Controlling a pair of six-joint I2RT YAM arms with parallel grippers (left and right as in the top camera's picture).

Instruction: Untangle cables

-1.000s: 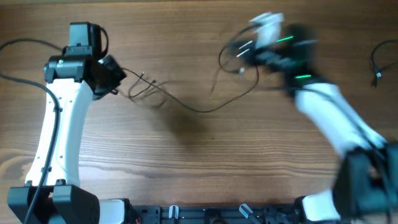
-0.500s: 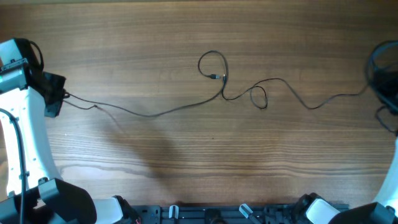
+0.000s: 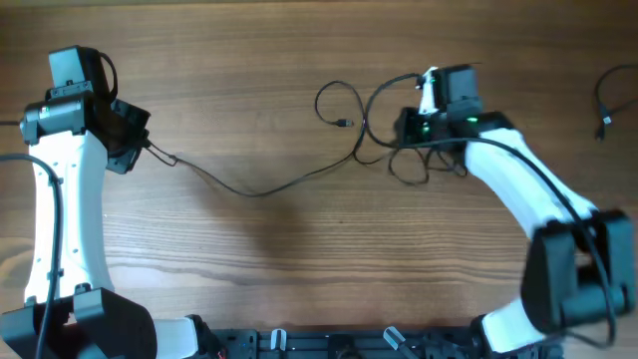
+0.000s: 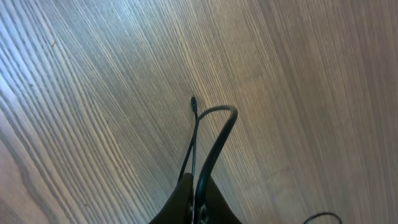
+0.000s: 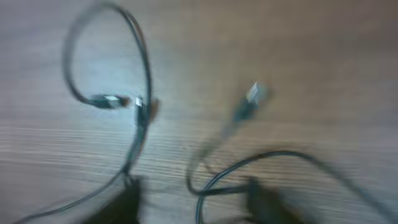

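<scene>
I need to let go of the cable's end with my left gripper on the table's bare wood (image 3: pixel 196 147) (image 4: pixel 221 122) beside the long piece of cable, close to that gripper.
The cables (image 3: pixel 249 191) are thin black wires lying on the wooden table. One long strand runs from my left gripper (image 3: pixel 147 146) across to a loose tangle of loops (image 3: pixel 344 105) by my right gripper (image 3: pixel 401 140). In the left wrist view my left gripper (image 4: pixel 198 202) is shut on a cable (image 4: pixel 217 127) that arches up from the fingertips, with a thinner wire end (image 4: pixel 193 101) beside it. The right wrist view is blurred. There my right gripper (image 5: pixel 193 199) stands open, and a cable loop (image 5: pixel 249 163) lies between its fingers without being pinched. Three small plug ends (image 5: pixel 250 94) (image 5: pixel 106 99) lie ahead of it.
Another thin black wire (image 3: pixel 604 100) lies at the table's far right edge. The arm bases and a black rail (image 3: pixel 329 344) line the front edge. The thicker black cable (image 3: pixel 50 229) runs along my left arm.
Half a second ago the arms were far apart with the cable stretched between them. Both have moved inward, my right gripper has opened and released the cable, and it now lies in slack loops.
</scene>
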